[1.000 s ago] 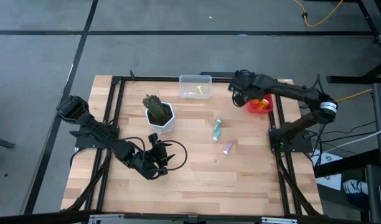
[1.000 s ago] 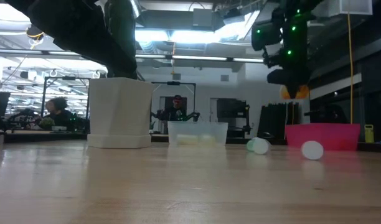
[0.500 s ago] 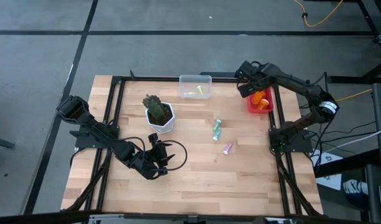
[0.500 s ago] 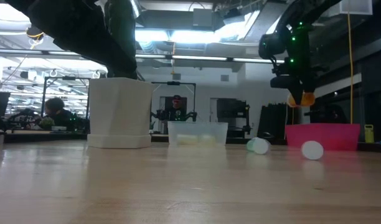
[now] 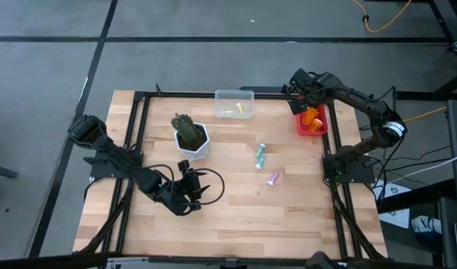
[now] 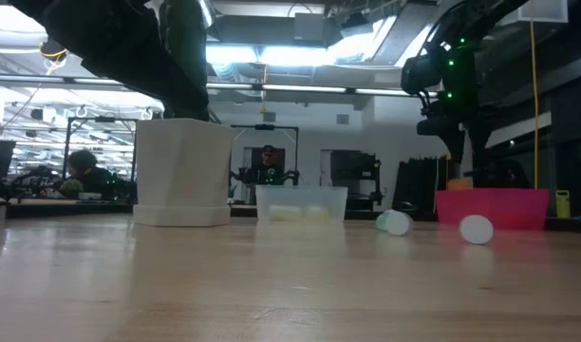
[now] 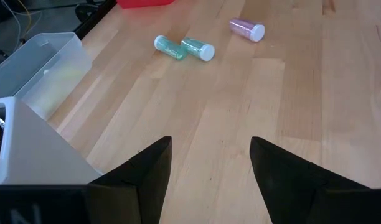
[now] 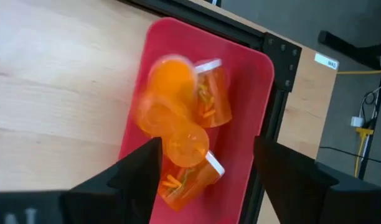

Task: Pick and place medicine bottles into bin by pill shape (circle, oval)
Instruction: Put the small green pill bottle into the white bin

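Note:
My right gripper is to close next on the body of the green bottle (image 5: pixel 260 151) that lies nearer the clear bin, farther from the pink bottle.
My right gripper (image 8: pixel 206 149) hangs open over the red bin (image 5: pixel 321 128) at the table's far right; it also shows in the low view (image 6: pixel 457 157). An orange bottle (image 8: pixel 169 93) shows blurred below the fingers, apart from them, over two other orange bottles (image 8: pixel 209 93) lying in the bin. Two green bottles (image 5: pixel 260 155) and a pink bottle (image 5: pixel 273 178) lie on their sides on the table's middle. My left gripper (image 7: pixel 209 162) is open and empty at the near left (image 5: pixel 191 179).
A clear bin (image 5: pixel 234 104) stands at the far middle with pale bottles in it. A white hexagonal plant pot (image 5: pixel 191 140) stands left of centre, close to my left arm. A black frame (image 5: pixel 333 149) runs along the table's edges.
My right gripper has gone toward the table's right edge with the orange bottle, from beside the red bin to over it, and has let go. The bottle is dropping from the fingers down into the bin.

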{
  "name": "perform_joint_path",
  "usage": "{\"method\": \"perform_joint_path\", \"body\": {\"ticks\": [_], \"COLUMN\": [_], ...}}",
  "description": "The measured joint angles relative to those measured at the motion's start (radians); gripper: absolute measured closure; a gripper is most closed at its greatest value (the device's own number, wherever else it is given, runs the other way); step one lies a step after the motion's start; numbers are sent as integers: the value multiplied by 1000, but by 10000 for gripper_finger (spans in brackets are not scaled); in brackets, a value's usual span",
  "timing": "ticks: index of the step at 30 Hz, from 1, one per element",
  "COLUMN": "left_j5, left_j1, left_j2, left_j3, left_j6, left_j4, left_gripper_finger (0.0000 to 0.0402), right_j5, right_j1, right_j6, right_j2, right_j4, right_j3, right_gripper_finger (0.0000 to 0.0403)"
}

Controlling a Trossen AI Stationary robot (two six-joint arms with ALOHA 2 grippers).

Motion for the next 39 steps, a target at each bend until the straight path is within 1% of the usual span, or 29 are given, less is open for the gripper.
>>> {"method": "perform_joint_path", "body": {"ticks": [8, 10, 13, 17, 19, 24, 28, 30, 35, 39], "left_j5": [0, 0, 0, 0, 0, 0, 0, 0, 0, 0], "left_j1": [0, 0, 0, 0, 0, 0, 0, 0, 0, 0], "left_j2": [0, 0, 0, 0, 0, 0, 0, 0, 0, 0], "left_j3": [0, 0, 0, 0, 0, 0, 0, 0, 0, 0], "left_j6": [0, 0, 0, 0, 0, 1, 4, 7, 7, 7], "left_j4": [0, 0, 0, 0, 0, 0, 0, 0, 0, 0], "left_gripper_finger": [191, 191, 191, 191, 191, 191, 191, 191, 191, 191], "right_j5": [-14, -52, -136, -196, -217, -350, -361, -387, -511, -508], "right_j1": [-1, 0, 18, 89, 131, 239, 326, 366, 463, 530], "right_j6": [6, 7, 10, -40, -76, -152, -174, -181, -209, -337], "right_j2": [0, 0, 0, 1, 1, 2, 2, 2, 2, 2], "right_j4": [0, 1, 9, 87, 164, 380, 523, 588, 691, 740], "right_j3": [0, 0, 0, -44, -86, -209, -265, -286, -343, -380], "right_gripper_finger": [149, 149, 149, 149, 149, 149, 149, 149, 149, 149]}}
